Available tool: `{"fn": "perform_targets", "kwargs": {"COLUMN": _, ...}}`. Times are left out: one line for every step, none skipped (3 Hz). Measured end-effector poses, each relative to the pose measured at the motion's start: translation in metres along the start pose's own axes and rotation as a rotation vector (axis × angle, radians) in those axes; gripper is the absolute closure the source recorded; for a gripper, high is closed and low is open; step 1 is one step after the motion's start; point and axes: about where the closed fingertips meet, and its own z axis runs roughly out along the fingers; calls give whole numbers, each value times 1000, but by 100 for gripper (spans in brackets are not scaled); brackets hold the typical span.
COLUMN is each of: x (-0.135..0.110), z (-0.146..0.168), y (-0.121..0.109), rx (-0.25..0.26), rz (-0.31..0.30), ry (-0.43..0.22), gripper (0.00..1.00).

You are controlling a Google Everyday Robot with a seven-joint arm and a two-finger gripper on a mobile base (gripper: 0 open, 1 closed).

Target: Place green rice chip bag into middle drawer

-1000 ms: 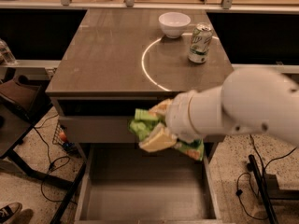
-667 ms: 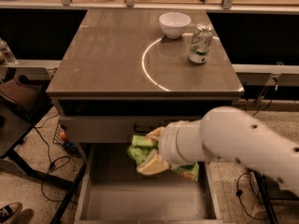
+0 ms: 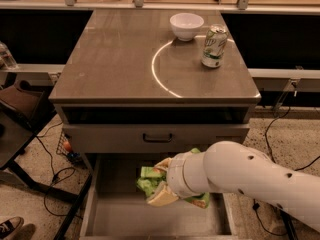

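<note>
My gripper will release the green rice chip bag close to the middle of the open drawer's grey bottom (image 3: 173, 206), letting it go there. The bag is now still high above that bottom, so it's too early to let go.
The green rice chip bag (image 3: 149, 180) is a crinkled light-green bag held in my gripper (image 3: 161, 186), low in the camera view. My white arm (image 3: 250, 179) reaches in from the right. The gripper is shut on the bag and holds it over the open middle drawer (image 3: 120, 219), a grey tray pulled out below the cabinet, still high above its floor. The arm hides the right part of the bag.
A closed grey drawer front with a dark bar handle (image 3: 157, 137) sits right above the open drawer. On the cabinet top stand a white bowl (image 3: 186, 25) and a green-and-white soda can (image 3: 214, 46). Cables (image 3: 52, 176) and a chair (image 3: 20, 109) are at the left.
My arm has moved down and back toward the cabinet, carrying the bag from in front of the upper drawer front to high above the open drawer.
</note>
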Motion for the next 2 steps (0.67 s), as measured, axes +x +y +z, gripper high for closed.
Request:
{"fn": "perform_targets", "kwargs": {"x": 14, "z": 14, "y": 1, "rx": 5, "rz": 36, "ry": -10, "gripper": 100}}
{"fn": "perform_targets", "kwargs": {"x": 63, "z": 57, "y": 5, "rx": -5, "rz": 139, "ry": 10, "gripper": 100}}
